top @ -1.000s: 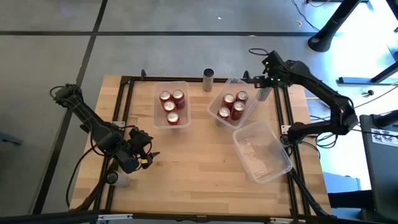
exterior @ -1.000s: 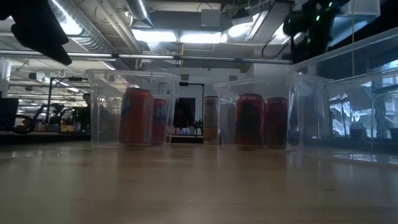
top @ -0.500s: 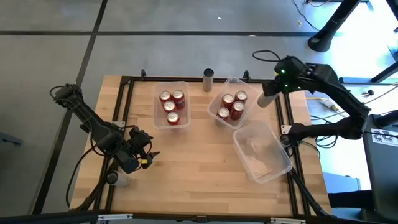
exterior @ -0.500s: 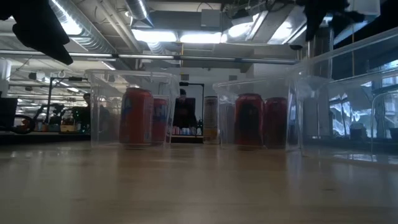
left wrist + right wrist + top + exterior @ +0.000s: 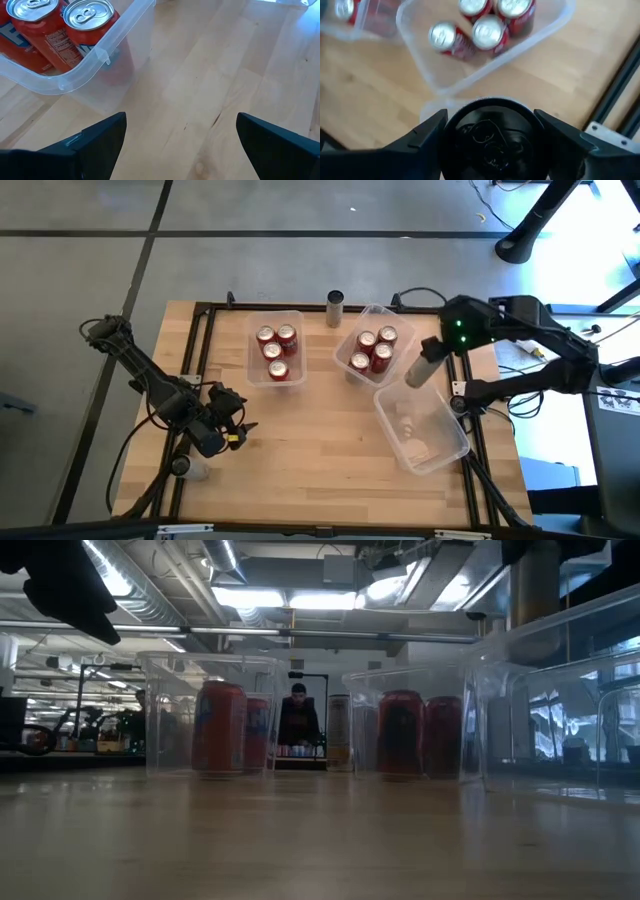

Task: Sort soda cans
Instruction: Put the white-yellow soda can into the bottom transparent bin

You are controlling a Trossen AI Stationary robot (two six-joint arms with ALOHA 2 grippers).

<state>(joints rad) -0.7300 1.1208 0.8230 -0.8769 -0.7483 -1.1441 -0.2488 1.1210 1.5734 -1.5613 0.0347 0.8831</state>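
Note:
Next, my right gripper sets the grey soda can, now in the air between two bins, down in the empty bin's far end [image 5: 402, 416], close to the middle bin.
My right gripper [image 5: 432, 352] is shut on a grey soda can [image 5: 420, 368], held in the air between the middle clear bin [image 5: 400, 362] and the empty right bin [image 5: 445, 442]. The middle bin holds several red cans [image 5: 372, 350]; the left bin [image 5: 252, 350] holds four red cans [image 5: 276, 348]. Another grey can [image 5: 335, 307] stands on its base at the table's far edge. My left gripper [image 5: 228, 436] waits open near the table's left front, its fingers [image 5: 100, 142] over bare wood beside the left bin [image 5: 90, 70]. My right gripper pinches the grey can's round wall near its upper end [image 5: 451, 131] between its two fingers [image 5: 427, 137], one on each side. The fingers come from above, slanting down. The can [image 5: 535, 585] hangs below them, tilted and lifted clear of the table and bins.
Black rails [image 5: 462, 370] run along the table's left and right sides. A small grey can-like object [image 5: 181, 467] sits by the left front corner. Bare wood [image 5: 310, 450] lies in the near middle. A person [image 5: 298, 715] shows far behind the table in the low view.
My right gripper has lifted the grey can off the table's far right corner and carried it up and toward the near edge, turning as it went. The can now hangs tilted between the middle bin and the empty bin. My left arm has kept still.

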